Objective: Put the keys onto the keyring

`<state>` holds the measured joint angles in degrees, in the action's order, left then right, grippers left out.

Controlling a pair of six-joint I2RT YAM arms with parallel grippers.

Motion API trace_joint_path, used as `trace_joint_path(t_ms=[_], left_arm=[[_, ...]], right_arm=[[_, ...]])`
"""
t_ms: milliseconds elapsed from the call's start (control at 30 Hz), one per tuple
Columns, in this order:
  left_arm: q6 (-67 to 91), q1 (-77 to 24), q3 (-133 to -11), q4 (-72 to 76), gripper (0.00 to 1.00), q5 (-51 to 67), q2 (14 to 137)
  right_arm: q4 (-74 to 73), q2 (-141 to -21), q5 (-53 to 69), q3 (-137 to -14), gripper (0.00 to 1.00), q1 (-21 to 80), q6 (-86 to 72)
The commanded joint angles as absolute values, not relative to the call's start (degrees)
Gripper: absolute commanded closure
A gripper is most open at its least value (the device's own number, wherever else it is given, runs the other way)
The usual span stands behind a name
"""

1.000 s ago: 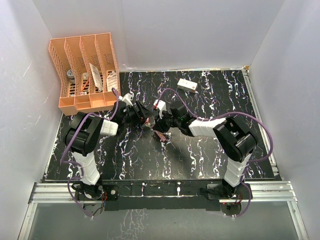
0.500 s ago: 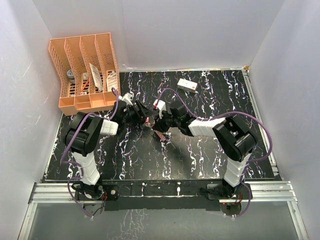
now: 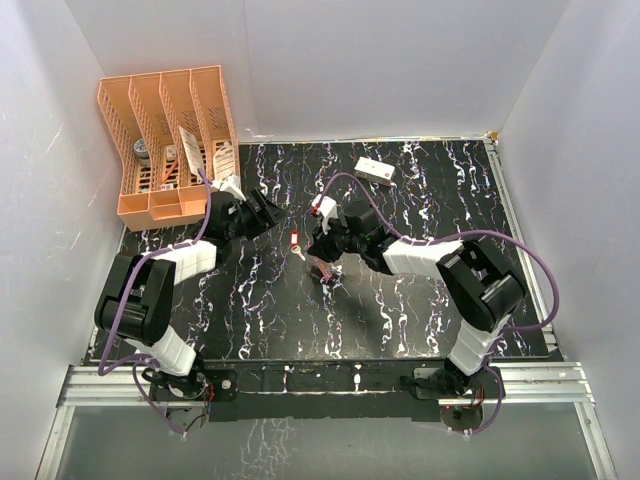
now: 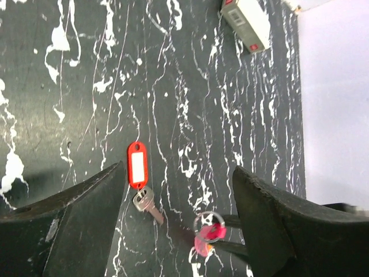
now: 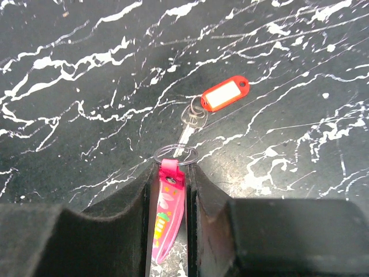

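I need to next close my left gripper on the head (image 3: 296,249) (image 4: 142,198) of the pale metal key, where it meets the red label tag.
A pale metal key (image 4: 147,205) with a red label tag (image 4: 137,164) lies on the black marbled table, apart from both grippers. It also shows in the right wrist view (image 5: 190,124) and in the top view (image 3: 296,243). My right gripper (image 5: 171,167) is shut on the slim pink tag (image 5: 167,213) of the keyring (image 5: 176,154). The thin ring sticks out past the fingertips, just at the key's tip. The ring also shows in the left wrist view (image 4: 209,222). My left gripper (image 4: 177,173) is wide open and empty, left of the key in the top view (image 3: 262,213).
A white rectangular box with red marks (image 3: 375,171) lies at the back of the table, right of centre. An orange file organiser (image 3: 170,150) holding small items stands at the back left corner. White walls enclose the table.
My left gripper has drawn back to the left, away from the right gripper. The key with the red tag now lies alone on the table. The right gripper has barely moved.
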<state>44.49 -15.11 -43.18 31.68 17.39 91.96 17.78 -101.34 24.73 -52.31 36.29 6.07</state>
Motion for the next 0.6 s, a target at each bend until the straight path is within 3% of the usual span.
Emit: trace_joint_path(t_ms=[0, 567], left_arm=[[43.6, -15.3, -43.0, 27.0, 0.27, 20.2, 91.4], [41.1, -15.3, -40.9, 29.1, 0.43, 26.8, 92.8]], right_arm=[[20.0, -96.8, 22.5, -51.8, 0.97, 35.9, 5.3], [19.4, -92.5, 20.8, -48.4, 0.97, 33.8, 3.6]])
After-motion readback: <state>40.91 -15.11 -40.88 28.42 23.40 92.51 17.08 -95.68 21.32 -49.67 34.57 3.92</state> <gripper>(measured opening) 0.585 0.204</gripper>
